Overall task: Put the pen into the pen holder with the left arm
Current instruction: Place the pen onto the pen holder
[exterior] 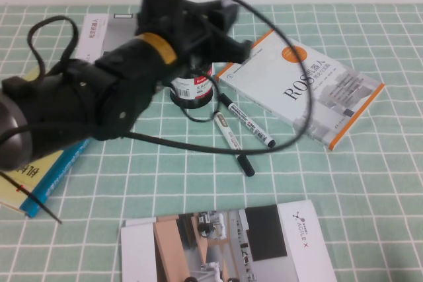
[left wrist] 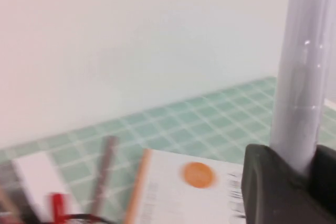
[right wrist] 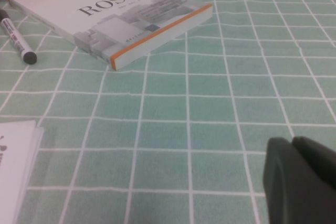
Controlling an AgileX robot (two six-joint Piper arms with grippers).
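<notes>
The robot's left gripper needs to release the pen inside the mesh pen holder [exterior: 186, 62], next to the red pen that stands in it.
My left gripper [exterior: 228, 10] is raised above the far middle of the table, shut on the pen [left wrist: 302, 77], a slim white barrel that stands upright between its fingers [left wrist: 273, 187]. In the high view the pen hardly shows against the white wall. The pen holder [exterior: 192, 90], a black mesh cup with a red and white label, stands on the cloth below the gripper and nearer to me, partly hidden by the left arm. My right gripper [right wrist: 302, 179] is shut and empty, low over the bare cloth; its tip just shows in the bottom right corner of the high view.
Two white markers with black caps [exterior: 230, 131] [exterior: 248, 121] lie right of the holder. A ROS book [exterior: 301, 84] lies at the right and also shows in the right wrist view [right wrist: 113, 17]. A booklet [exterior: 225, 246] lies at the front, books [exterior: 39, 170] at the left. A loose cable [exterior: 198, 144] loops over the cloth.
</notes>
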